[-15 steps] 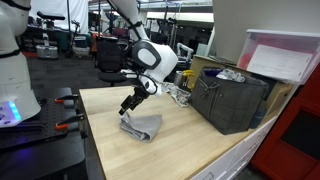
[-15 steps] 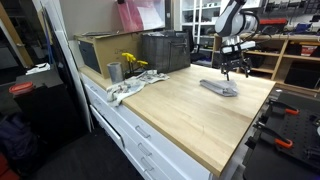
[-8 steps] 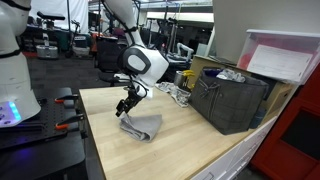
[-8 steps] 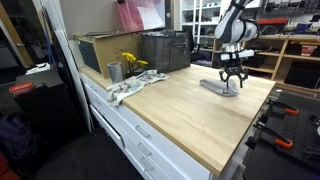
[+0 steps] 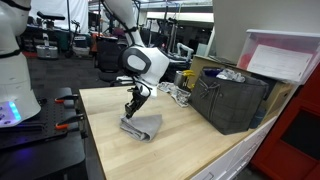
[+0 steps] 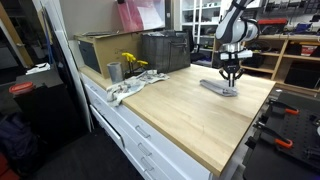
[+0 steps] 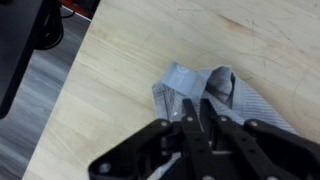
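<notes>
My gripper pinches a narrow doubled fold at the cloth's end; it should open, take the cloth's edge [image 7: 204, 74] and lift it across to spread it.
A crumpled grey cloth [image 5: 146, 127] [image 6: 219, 88] lies on the light wooden worktop [image 5: 190, 145]. My gripper [image 5: 130, 111] [image 6: 231, 79] points straight down at the cloth's end, its tips touching the fabric. In the wrist view the gripper [image 7: 200, 104] comes in from the bottom. Its two black fingers [image 7: 187, 112] are drawn close together over a raised fold of the cloth [image 7: 250, 105], with only a narrow strip of fabric between them. The pads themselves are hidden behind the fingers.
A dark grey tote bag [image 5: 232, 100] [image 6: 165, 50] stands at the worktop's far side, with a cardboard box [image 6: 100, 50], a metal cup [image 6: 115, 71], yellow flowers [image 6: 132, 63] and a white rag [image 6: 128, 90] nearby. Red-handled clamps [image 6: 285, 110] lie past the table edge.
The gripper has dropped down onto the cloth's end, and its fingers have come from wide apart to nearly together. The cloth has not shifted.
</notes>
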Robot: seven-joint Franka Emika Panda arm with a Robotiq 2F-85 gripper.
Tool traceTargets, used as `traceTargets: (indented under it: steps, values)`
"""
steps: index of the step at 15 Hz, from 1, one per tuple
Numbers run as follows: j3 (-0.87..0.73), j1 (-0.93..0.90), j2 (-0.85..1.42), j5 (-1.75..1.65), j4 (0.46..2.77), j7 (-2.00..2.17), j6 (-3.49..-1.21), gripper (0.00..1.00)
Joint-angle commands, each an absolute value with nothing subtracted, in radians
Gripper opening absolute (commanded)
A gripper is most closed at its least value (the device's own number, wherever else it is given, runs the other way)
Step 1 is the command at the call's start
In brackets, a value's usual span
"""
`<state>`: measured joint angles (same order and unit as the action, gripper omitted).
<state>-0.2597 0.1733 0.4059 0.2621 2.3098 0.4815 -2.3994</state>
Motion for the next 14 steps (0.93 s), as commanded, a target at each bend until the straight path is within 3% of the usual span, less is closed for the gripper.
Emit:
traceTargets:
  steps: [1, 2, 3, 4, 14]
  values:
    - [-0.246, 0.155, 0.392, 0.264, 2.354, 0.492, -2.418, 0.00]
    - [-0.241, 0.153, 0.389, 0.268, 2.362, 0.491, -2.413, 0.00]
    - [-0.239, 0.150, 0.384, 0.266, 2.369, 0.492, -2.406, 0.26]
    - [-0.241, 0.142, 0.382, 0.258, 2.375, 0.495, -2.405, 0.27]
    - [-0.253, 0.107, 0.404, 0.196, 2.367, 0.506, -2.443, 0.99]
